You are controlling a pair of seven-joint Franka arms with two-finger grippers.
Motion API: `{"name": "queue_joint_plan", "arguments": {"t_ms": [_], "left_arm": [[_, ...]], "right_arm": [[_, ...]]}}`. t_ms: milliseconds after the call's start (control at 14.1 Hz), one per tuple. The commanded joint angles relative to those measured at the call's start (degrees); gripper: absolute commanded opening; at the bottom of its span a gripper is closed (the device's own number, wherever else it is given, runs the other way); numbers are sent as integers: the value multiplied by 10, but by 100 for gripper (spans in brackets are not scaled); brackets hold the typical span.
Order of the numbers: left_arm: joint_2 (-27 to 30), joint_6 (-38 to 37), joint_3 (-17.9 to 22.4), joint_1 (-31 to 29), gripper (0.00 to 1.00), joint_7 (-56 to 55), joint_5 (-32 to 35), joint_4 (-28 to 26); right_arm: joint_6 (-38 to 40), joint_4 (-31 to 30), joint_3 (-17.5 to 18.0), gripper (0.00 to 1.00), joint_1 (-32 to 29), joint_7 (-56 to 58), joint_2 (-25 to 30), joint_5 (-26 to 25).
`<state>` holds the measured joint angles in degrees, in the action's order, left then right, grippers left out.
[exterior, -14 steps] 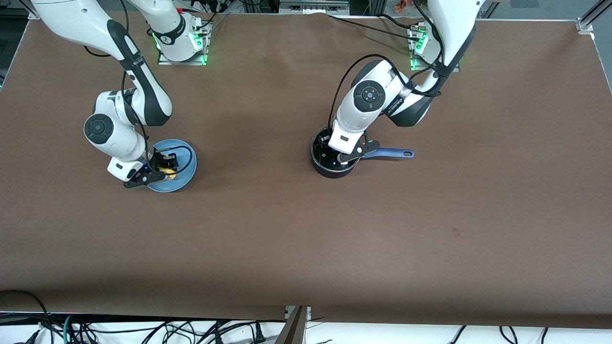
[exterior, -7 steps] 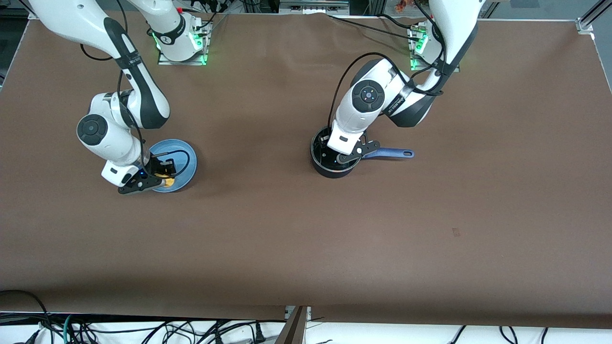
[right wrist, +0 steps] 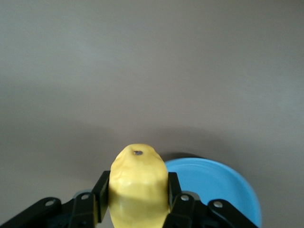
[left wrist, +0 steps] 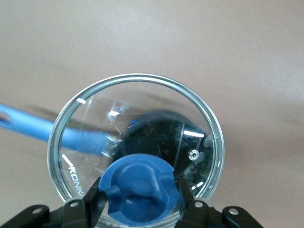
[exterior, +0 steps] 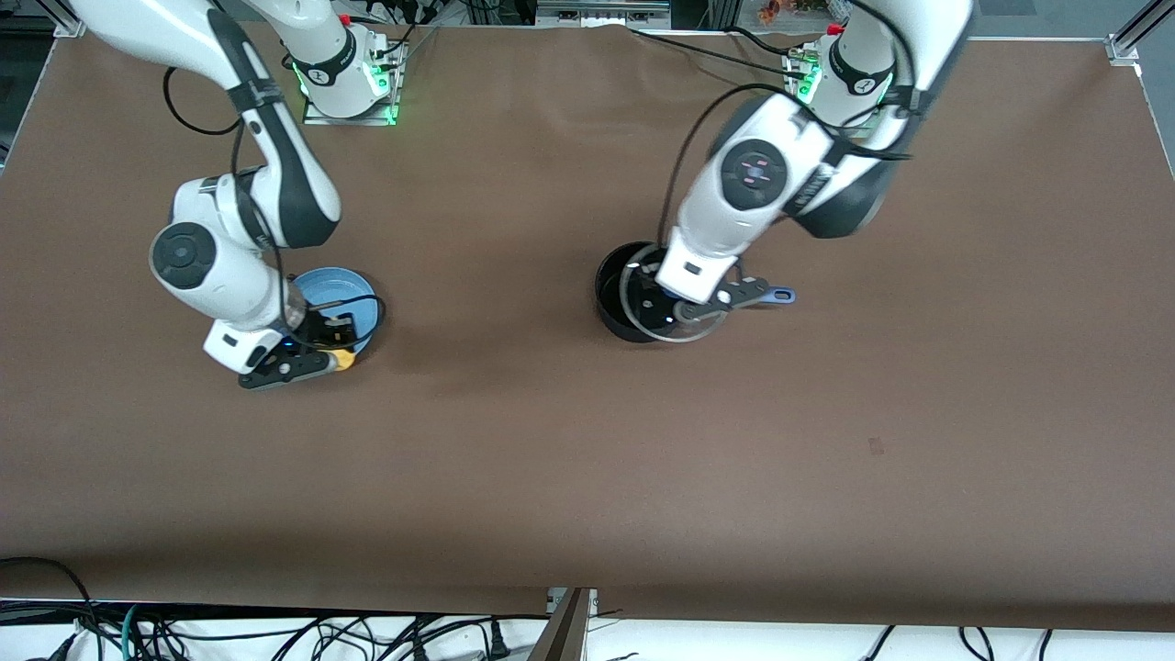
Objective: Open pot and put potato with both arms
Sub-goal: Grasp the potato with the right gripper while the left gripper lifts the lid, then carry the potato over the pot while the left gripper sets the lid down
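Observation:
My left gripper is to set the glass lid down and release it on the bare brown table [exterior: 866, 402] by the small square mark.
The black pot [exterior: 620, 298] stands mid-table, its blue handle [exterior: 771, 295] pointing toward the left arm's end. My left gripper [exterior: 684, 312] is shut on the blue knob [left wrist: 142, 187] of the glass lid [exterior: 668, 317] and holds it lifted and tilted over the pot; the pot's dark mouth [left wrist: 161, 137] shows through the glass. My right gripper [exterior: 332, 358] is shut on the yellow potato [exterior: 343, 359], holding it just above the front rim of the light-blue plate [exterior: 335, 289]. In the right wrist view the potato [right wrist: 137, 190] sits between the fingers, the plate [right wrist: 213, 190] below.
The brown table runs wide on all sides. Both arm bases [exterior: 349, 78] stand at the table's edge farthest from the front camera. Cables lie off the table's near edge.
My left gripper has lifted the lid off the pot and shifted it toward the handle. My right gripper has raised the potato off the plate and moved over the plate's front rim.

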<state>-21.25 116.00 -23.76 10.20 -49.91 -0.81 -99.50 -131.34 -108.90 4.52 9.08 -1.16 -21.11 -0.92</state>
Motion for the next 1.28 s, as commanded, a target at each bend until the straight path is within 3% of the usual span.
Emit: {"name": "queue_joint_plan", "arguments": {"t_ms": [0, 284, 568, 852, 1207], "left_arm": [[45, -54, -4, -73, 0, 137, 9, -7], [84, -119, -4, -186, 0, 346, 9, -11], [71, -120, -2, -288, 0, 507, 12, -17], [23, -72, -2, -288, 0, 505, 55, -5], [-82, 58, -1, -285, 0, 500, 103, -4]], "right_arm": [[57, 77, -2, 34, 60, -126, -29, 8], [72, 179, -2, 34, 145, -277, -90, 71], [64, 286, -2, 34, 228, -432, -167, 69], [37, 358, -2, 34, 289, -509, -221, 70], [15, 359, -2, 34, 334, -540, -248, 68]]}}
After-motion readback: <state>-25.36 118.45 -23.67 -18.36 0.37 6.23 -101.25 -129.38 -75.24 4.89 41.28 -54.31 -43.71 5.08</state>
